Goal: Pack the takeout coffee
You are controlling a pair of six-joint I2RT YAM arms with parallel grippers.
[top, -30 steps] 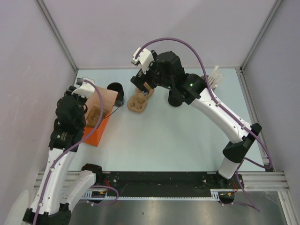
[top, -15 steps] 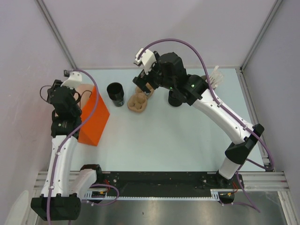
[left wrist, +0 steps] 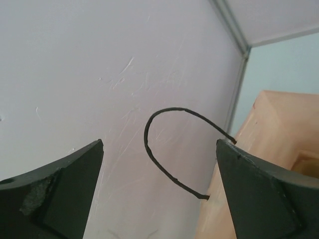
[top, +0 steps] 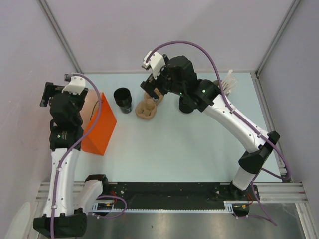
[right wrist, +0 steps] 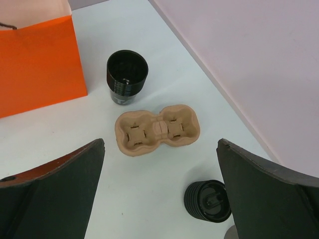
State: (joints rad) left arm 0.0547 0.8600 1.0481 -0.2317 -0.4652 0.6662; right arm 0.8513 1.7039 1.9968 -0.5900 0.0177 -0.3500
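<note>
I need to next use my right gripper to grab the rim of the black cup (top: 130,93) (right wrist: 140,83) beside the orange paper bag, on the side toward the pulp carrier.
A stack of black cup lids stands at the lower right of the right wrist view. In the top view this stack (top: 185,106) is mostly hidden under the right arm. A black cup (right wrist: 127,77) (top: 122,99) stands beside the orange paper bag (top: 99,124) (right wrist: 37,64). My right gripper (right wrist: 160,142) (top: 152,88) hangs open above the brown pulp carrier (right wrist: 158,128) (top: 146,107), holding nothing. My left gripper (left wrist: 160,144) (top: 50,94) is open by the left wall, beside the bag's pale inner rim (left wrist: 269,129). The bag's black handle loop (left wrist: 154,149) shows between its fingers, untouched.
A grey-brown holder of white sticks (top: 228,82) stands at the back right. The enclosure walls rise close behind and to the left of the bag (left wrist: 99,74). The table (top: 174,149) is pale blue-green.
My left gripper has opened and drawn back from over the bag's mouth toward the left wall. The bag now stands free. The right arm has hardly moved.
</note>
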